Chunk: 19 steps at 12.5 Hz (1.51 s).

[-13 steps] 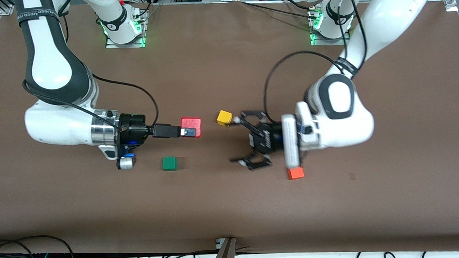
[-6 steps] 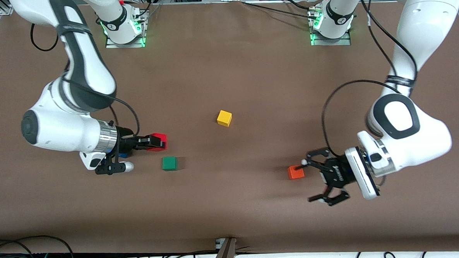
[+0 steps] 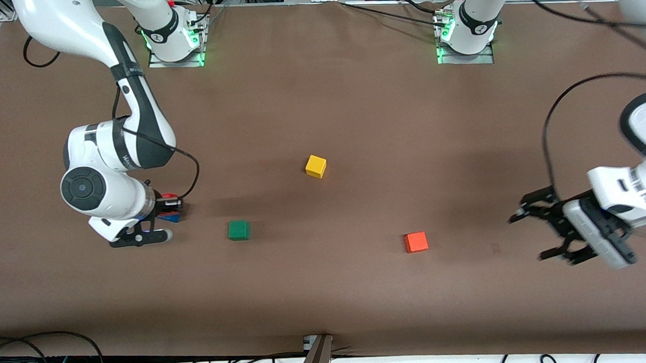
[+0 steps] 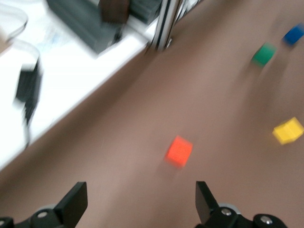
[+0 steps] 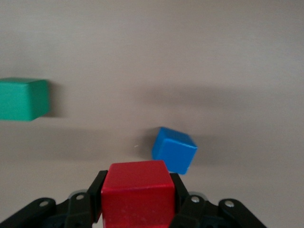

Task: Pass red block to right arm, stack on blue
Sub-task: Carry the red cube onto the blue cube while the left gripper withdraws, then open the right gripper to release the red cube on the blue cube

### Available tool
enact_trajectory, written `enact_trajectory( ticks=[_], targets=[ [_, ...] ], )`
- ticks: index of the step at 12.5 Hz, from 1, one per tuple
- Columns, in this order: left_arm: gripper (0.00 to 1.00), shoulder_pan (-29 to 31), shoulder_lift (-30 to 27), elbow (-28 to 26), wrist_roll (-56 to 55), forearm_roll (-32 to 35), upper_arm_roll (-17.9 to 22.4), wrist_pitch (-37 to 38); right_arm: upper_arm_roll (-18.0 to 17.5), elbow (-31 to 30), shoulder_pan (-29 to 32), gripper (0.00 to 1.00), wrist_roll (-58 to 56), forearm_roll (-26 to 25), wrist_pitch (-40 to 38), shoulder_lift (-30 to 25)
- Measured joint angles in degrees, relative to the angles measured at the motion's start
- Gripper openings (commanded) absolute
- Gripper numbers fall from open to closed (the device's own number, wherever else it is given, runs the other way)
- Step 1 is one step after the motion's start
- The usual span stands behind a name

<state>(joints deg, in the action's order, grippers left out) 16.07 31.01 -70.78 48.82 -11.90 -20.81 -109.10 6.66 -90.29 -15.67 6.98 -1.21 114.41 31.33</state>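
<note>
Next, my right gripper lets go of the red block on the top side of the blue cube (image 3: 161, 207) (image 5: 175, 156).
My right gripper (image 3: 170, 205) is shut on the red block (image 5: 137, 192), whose two sides sit between the black fingers. In the front view only a sliver of the red block (image 3: 167, 198) shows under the wrist. The blue cube (image 5: 173, 149) lies on the table just ahead of the held block, turned a little askew. In the front view the blue cube (image 3: 171, 217) peeks out below the gripper, toward the right arm's end. My left gripper (image 3: 530, 237) is open and empty above the table at the left arm's end. It also shows in the left wrist view (image 4: 140, 202).
A green cube (image 3: 238, 230) lies beside the blue cube, toward the table's middle. A yellow cube (image 3: 316, 166) sits mid-table. An orange cube (image 3: 416, 242) lies nearer the front camera, toward the left arm's end. The brown table (image 3: 319, 94) has white edges and cables along its front.
My right gripper carried the red block from mid-table toward the right arm's end and down by the blue cube. My left gripper, open, pulled away past the orange cube toward its own end.
</note>
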Motion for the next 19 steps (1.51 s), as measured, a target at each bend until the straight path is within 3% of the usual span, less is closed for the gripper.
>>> enact_trajectory(
  ticks=[4, 5, 8, 9, 12, 16, 17, 18, 19],
  targets=[
    [1.0, -1.0, -10.8, -1.9, -17.5, 10.6, 0.3, 15.1, 1.9, -5.2, 0.1, 0.0, 6.1, -0.1, 6.8, 0.0],
    [1.0, -3.3, -12.9, -2.5, -20.7, 12.2, 2.7, 18.9, 2.2, -5.6, 0.1, 0.0, 6.7, -0.1, 6.9, 0.0],
    [1.0, -19.1, -18.3, -4.9, -26.9, 12.5, 21.5, 23.5, 3.0, -6.6, 0.1, 0.0, 6.9, -0.1, 7.6, -0.1],
    [1.0, -22.3, -20.6, -6.8, -30.1, 12.5, 24.8, 23.9, 3.1, -7.0, 0.1, 0.0, 7.0, -0.1, 7.8, -0.1],
    [1.0, -23.3, -27.1, -13.5, -34.2, 13.0, 25.9, 24.0, 3.3, -8.4, 0.3, 0.0, 8.2, -0.1, 9.7, 0.0],
    [1.0, -17.1, -30.7, -18.2, -35.3, 13.1, 19.4, 23.9, 3.3, -11.1, 0.3, 0.02, 9.2, -0.1, 13.7, 0.5],
    [1.0, -16.9, -30.8, -18.2, -35.1, 13.1, 19.0, 23.9, 3.3, -11.3, 0.3, 0.63, 9.5, -0.1, 14.0, 0.7],
    [1.0, -16.8, -30.8, -18.2, -34.6, 13.1, 18.7, 23.9, 3.3, -11.3, 0.3, 1.0, 9.6, -0.1, 14.0, 0.8],
    [1.0, -16.7, -30.7, -18.2, -33.8, 13.1, 18.7, 23.9, 3.3, -11.3, 0.3, 1.0, 9.8, 0.0, 14.0, 0.7]
  ],
)
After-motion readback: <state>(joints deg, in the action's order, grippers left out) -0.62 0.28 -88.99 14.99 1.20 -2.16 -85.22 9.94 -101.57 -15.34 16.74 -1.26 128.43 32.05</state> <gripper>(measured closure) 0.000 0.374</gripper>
